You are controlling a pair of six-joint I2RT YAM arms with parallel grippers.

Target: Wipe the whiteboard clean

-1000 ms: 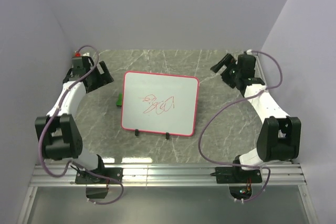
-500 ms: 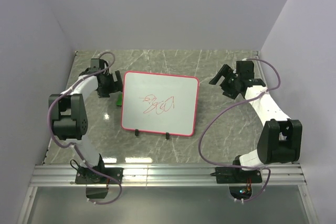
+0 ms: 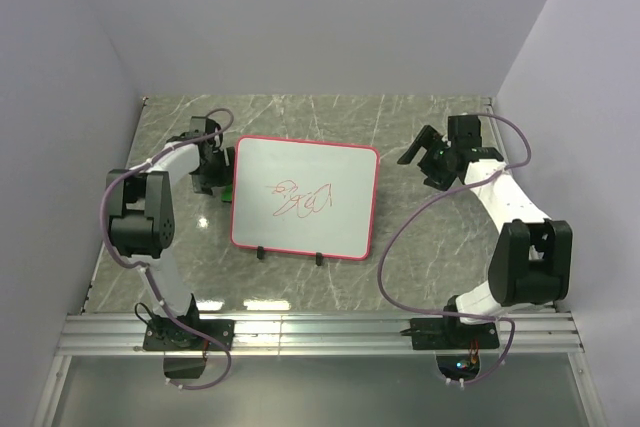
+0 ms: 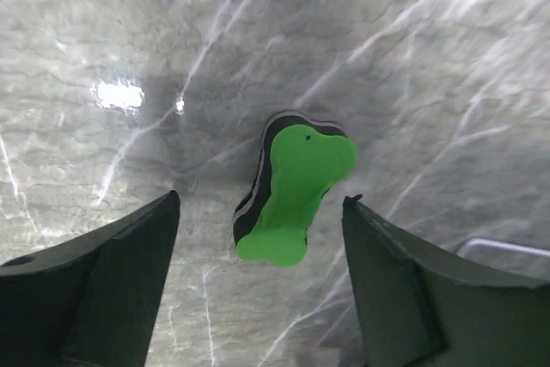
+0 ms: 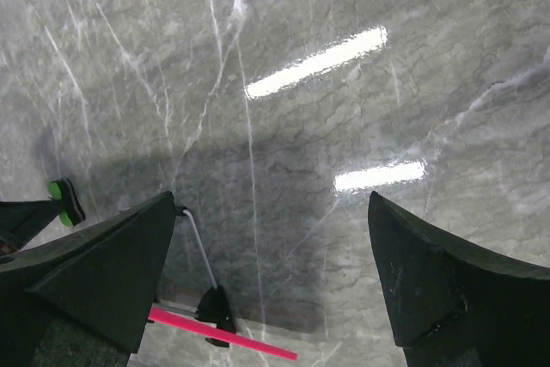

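Note:
I will line up my left gripper's fingers with the green eraser, which lies crooked to them, and close on the eraser's narrow middle [image 4: 290, 204] before I wipe the whiteboard.
The whiteboard [image 3: 305, 197], white with a pink-red frame and two black clips on its near edge, lies flat mid-table and bears a red scribble [image 3: 300, 199]. A green bone-shaped eraser [image 4: 296, 191] on a black pad lies on the marble just left of the board [image 3: 228, 190]. My left gripper [image 4: 260, 204] hangs over it, open, one finger on each side and neither touching it. In the top view that gripper [image 3: 211, 169] sits at the board's left edge. My right gripper [image 3: 424, 154] is open and empty, right of the board. Its own view [image 5: 271, 199] shows the board's pink edge [image 5: 232, 339].
Grey marble tabletop [image 3: 430, 237] enclosed by pale walls at the left, back and right. A black clip [image 5: 215, 307] and a thin wire leg [image 5: 198, 251] show at the board's edge in the right wrist view. The eraser [image 5: 64, 191] appears small at that view's left.
The left arm has swung in from the far left corner to the board's left edge and come down over the eraser. The right gripper has shifted slightly toward the board.

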